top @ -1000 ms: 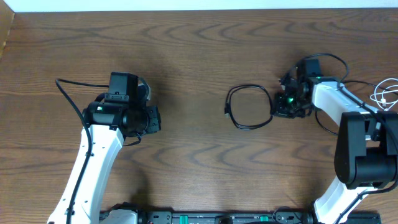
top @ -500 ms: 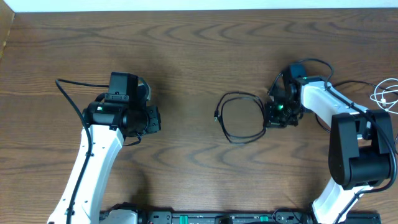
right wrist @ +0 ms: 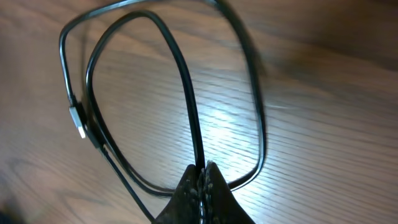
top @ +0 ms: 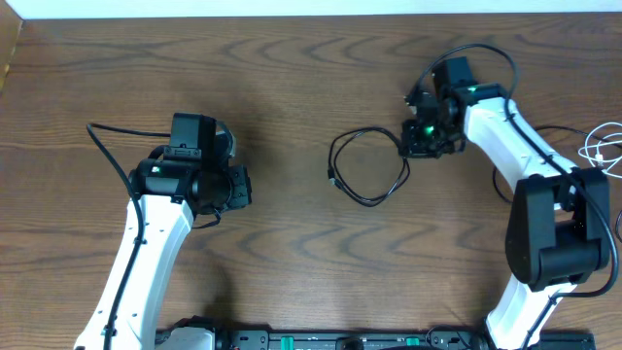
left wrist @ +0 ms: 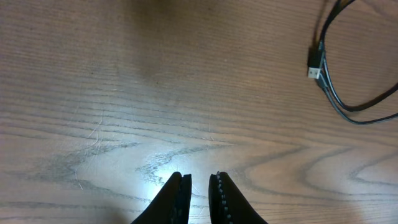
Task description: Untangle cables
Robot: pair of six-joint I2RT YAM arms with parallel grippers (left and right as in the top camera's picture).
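Observation:
The black cable's loop in my right gripper is across from its plug, so I need to put that part of the cable down and grab the cable (top: pixel 331 175) near the plug.
The black cable (top: pixel 367 167) lies in a loose double loop at the table's middle right. My right gripper (top: pixel 413 144) sits at the loop's right side, shut on one strand. In the right wrist view the strand (right wrist: pixel 180 68) runs straight into the pinched fingertips of that gripper (right wrist: pixel 203 167), and a small plug end (right wrist: pixel 79 121) shows at the left. The white cable (top: pixel 604 146) lies bunched at the far right edge, apart from the black one. My left gripper (left wrist: pixel 199 183) hovers over bare wood with a narrow gap and nothing in it; the black cable's plug (left wrist: pixel 316 62) lies well to its right.
The right arm's own thick black cable (top: pixel 486 53) arcs above its wrist. The left arm's cable (top: pixel 107 146) trails off to the left. A black rail (top: pixel 330 340) runs along the near table edge.
My right gripper has moved left and toward the far edge, dragging the black cable loop along with it. The left arm has stayed still.

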